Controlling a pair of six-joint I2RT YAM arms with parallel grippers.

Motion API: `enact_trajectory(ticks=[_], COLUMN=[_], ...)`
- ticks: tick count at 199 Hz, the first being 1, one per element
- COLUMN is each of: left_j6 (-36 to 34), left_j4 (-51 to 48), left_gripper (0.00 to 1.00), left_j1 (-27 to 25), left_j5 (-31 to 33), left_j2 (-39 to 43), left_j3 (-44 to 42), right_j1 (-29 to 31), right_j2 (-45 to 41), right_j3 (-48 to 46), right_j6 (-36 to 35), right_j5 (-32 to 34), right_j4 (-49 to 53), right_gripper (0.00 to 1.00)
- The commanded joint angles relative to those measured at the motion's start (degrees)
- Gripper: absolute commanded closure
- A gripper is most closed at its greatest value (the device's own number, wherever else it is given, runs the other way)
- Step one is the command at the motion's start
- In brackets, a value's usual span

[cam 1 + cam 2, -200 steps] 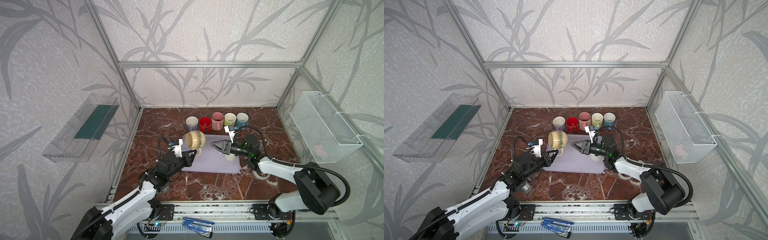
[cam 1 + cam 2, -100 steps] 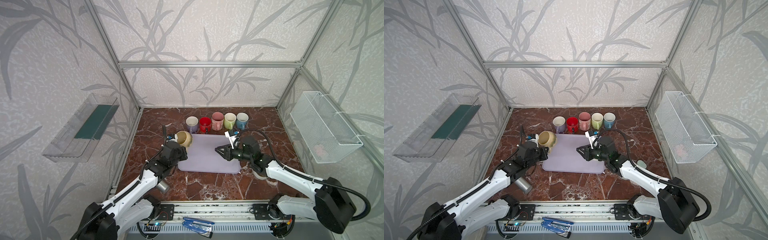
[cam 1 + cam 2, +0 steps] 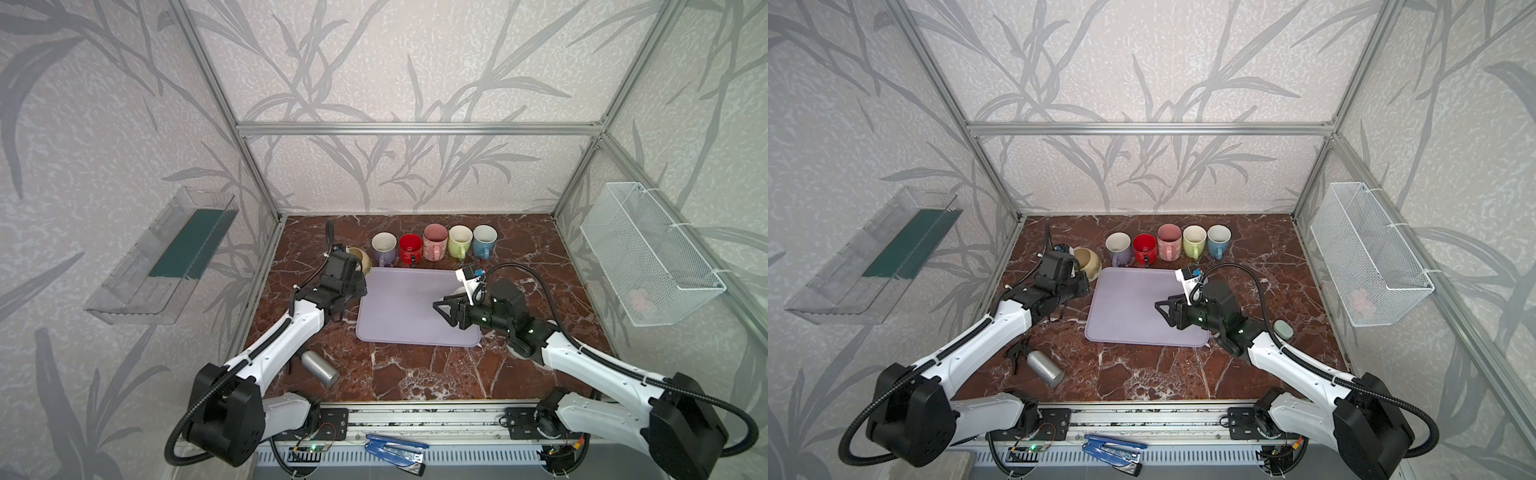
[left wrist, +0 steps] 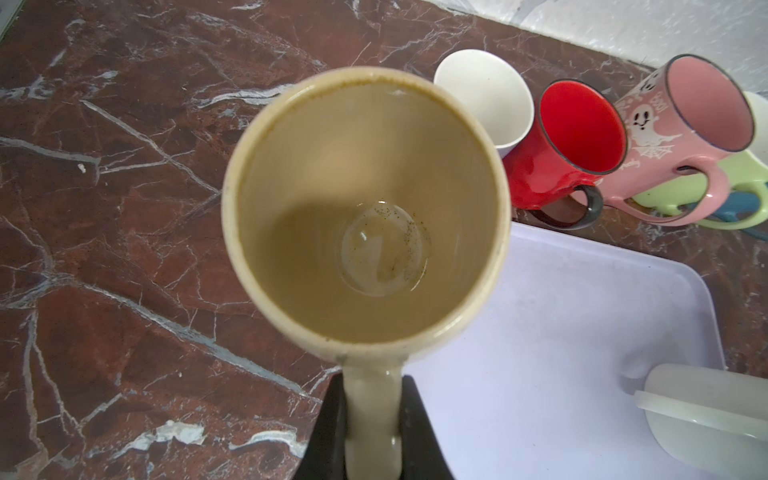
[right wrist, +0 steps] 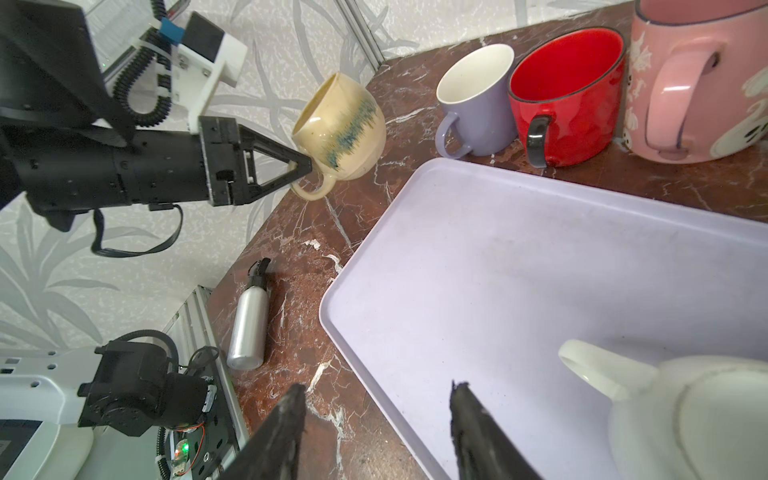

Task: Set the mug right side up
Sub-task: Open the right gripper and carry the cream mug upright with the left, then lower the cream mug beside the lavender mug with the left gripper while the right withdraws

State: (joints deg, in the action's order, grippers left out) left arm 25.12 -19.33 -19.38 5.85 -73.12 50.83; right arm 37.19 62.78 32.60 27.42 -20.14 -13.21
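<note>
I need to set the beige mug down with my left gripper on the marble (image 3: pixel 365 258) (image 4: pixel 364 150) beside the purple mug.
A beige mug (image 5: pixel 338 124) with a blue-green streak is at the left end of the mug row, tilted with its mouth upward and its base well above the marble. My left gripper (image 4: pixel 372 386) is shut on its handle; the right wrist view shows this grip from the side. In the left wrist view I look straight into the empty mug (image 4: pixel 365 212). My right gripper (image 5: pixel 379 386) is open and holds nothing, hovering over the right part of the lavender tray (image 3: pixel 399 307). A white mug (image 5: pixel 685 411) lies bottom-up on the tray beside it.
Purple (image 3: pixel 383 247), red (image 3: pixel 410 248), pink (image 3: pixel 435 241), green (image 3: pixel 460 241) and blue (image 3: pixel 484 240) mugs stand upright behind the tray. A silver bottle (image 3: pixel 319 368) lies at front left. A wire basket (image 3: pixel 648 266) hangs on the right wall and a clear shelf (image 3: pixel 166 253) on the left wall.
My left arm has carried the beige mug from above the tray back and left to the end of the mug row. My right gripper has drawn back to the right and opened.
</note>
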Motion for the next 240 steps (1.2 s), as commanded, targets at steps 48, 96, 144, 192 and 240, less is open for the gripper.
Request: enact_trajectory(ticks=[48, 96, 144, 192, 240], left_j6=[-8.79, -9.87, -10.8, -12.1, -12.95], left_j4=[7.92, 12.11, 16.22, 16.65, 17.11], left_gripper=[1.0, 1.0, 1.0, 1.0, 1.0], left_j1=[3.72, 5.69, 7.24, 8.26, 8.65], left_j5=[-3.85, -4.76, -5.93, -6.35, -7.29], left_j2=[-9.03, -15.27, -20.3, -24.33, -27.26], left_j3=[8.31, 10.17, 11.69, 14.22, 16.19], right_j1=[0.26, 0.2, 0.28, 0.17, 0.24], right_j2=[-4.16, -3.28, -2.06, -0.93, 0.03], right_j3=[-2.17, -2.52, -2.6, -2.54, -2.37], right_j6=[1.19, 1.5, 1.33, 1.1, 0.79], right_j5=[1.84, 1.97, 2.19, 2.48, 2.87], right_j4=[-1.96, -2.86, -3.4, -3.84, -4.01], right_gripper=[0.43, 0.43, 0.43, 0.43, 0.42])
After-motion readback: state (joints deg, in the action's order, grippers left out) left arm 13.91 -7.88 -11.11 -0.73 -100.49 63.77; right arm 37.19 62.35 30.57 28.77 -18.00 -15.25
